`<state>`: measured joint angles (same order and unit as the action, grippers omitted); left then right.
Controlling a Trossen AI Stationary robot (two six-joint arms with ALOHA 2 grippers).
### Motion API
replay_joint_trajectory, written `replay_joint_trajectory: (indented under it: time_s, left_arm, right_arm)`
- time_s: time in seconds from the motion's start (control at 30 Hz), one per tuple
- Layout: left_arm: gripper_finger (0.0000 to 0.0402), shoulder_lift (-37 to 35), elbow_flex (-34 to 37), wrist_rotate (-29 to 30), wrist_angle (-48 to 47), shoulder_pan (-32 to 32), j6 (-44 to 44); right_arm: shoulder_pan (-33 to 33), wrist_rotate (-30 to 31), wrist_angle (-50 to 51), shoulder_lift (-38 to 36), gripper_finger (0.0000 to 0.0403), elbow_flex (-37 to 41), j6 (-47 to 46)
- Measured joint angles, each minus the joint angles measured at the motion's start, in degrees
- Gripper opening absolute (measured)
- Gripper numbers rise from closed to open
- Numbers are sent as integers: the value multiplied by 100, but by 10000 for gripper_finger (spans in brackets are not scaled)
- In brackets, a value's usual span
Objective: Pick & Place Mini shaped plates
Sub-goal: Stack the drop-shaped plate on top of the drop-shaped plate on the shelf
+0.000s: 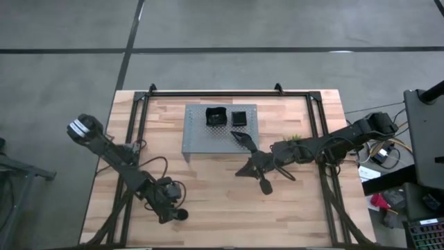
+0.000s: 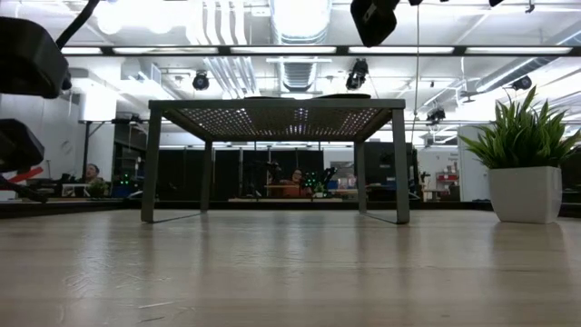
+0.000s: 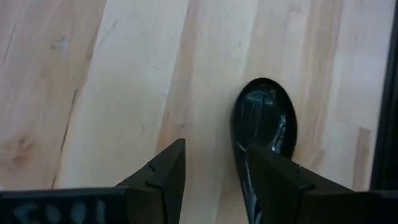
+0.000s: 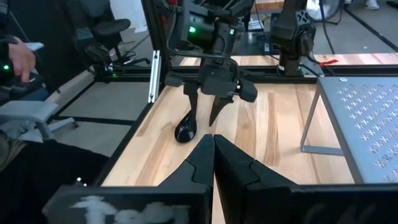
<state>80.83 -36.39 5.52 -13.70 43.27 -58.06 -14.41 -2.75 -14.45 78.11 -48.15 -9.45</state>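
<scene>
My left gripper's fingers are over the teardrop plate's rim too close to its narrow end, so next I lift clear and pinch the plate's rim nearer its wide end (image 3: 236, 121).
A black teardrop-shaped mini plate (image 3: 264, 115) lies flat on the wood near the table's near left corner (image 1: 182, 215). My left gripper (image 3: 217, 144) hangs open over it, pointing steeply down. One finger (image 3: 273, 177) stands over the plate's narrow end and the other over bare wood beside it. The right wrist view shows this from the side (image 4: 204, 118). Two square black plates (image 1: 216, 116) (image 1: 238, 118) sit on the grey perforated rack (image 1: 201, 135). A leaf-shaped one (image 1: 243, 139) lies at the rack's near right corner. My right gripper (image 1: 241, 171) is shut and holds nothing, above mid-table. My left gripper stands open over the teardrop plate's narrow end (image 3: 244, 163), coming from above at a slant. Whether the finger over that end touches the plate, I cannot tell.
A green plant in a white pot (image 2: 525, 173) stands to the right of the rack. Black frame rails (image 1: 132, 139) run along the table's left and right sides. A person's hand (image 4: 15, 59) shows beyond the near edge.
</scene>
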Motion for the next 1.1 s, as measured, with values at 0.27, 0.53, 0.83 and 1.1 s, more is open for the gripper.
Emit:
replay_joint_trajectory:
  time_s: [0.27, 0.53, 0.83, 1.1]
  left_arm:
    - [163, 236, -32, 40, 192, 2, 58]
    - [142, 442, -36, 52, 214, 11, 60]
    - [49, 335, -34, 275, 328, 9, 26]
    - [2, 254, -34, 1381, 1023, 11, 460]
  right_arm:
    - [2, 149, -4, 0, 8, 33, -42]
    - [2, 149, -130, 0, 8, 139, -68]
    - [-13, 147, -132, 0, 8, 145, -241]
    - [-175, 147, -137, 0, 8, 194, -258]
